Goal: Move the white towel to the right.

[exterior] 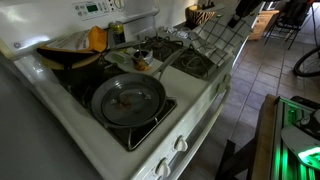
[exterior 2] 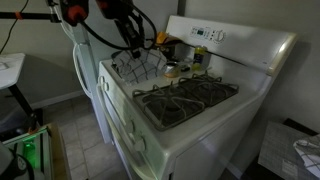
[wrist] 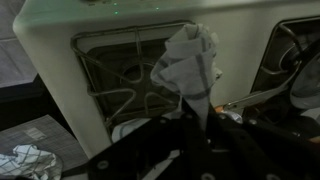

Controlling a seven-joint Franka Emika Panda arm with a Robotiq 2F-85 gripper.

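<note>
Next, my gripper releases the white towel on the far burner grate of the white stove (exterior: pixel 207 51) (wrist: pixel 130 78). The towel now hangs bunched over that burner.
The white towel (exterior: pixel 213 42) with its dark grid check hangs bunched from my gripper (exterior: pixel 233 19) over the far burner of the stove. In an exterior view the towel (exterior 2: pixel 141 66) hangs in the air above the burner grate, below the gripper (exterior 2: pixel 132 48). In the wrist view the towel (wrist: pixel 190 60) is a gathered clump above the grate. The gripper (wrist: pixel 195 112) is shut on its upper end. The fingertips are dark and partly hidden by cloth.
A round dark grey frying pan (exterior: pixel 128 98) sits on the near burner of the white stove (exterior: pixel 205 100). A dark pot (exterior: pixel 70 60) holding something orange and small jars (exterior 2: pixel 172 70) stand at the back. Another checked cloth (wrist: pixel 25 160) lies beside the stove.
</note>
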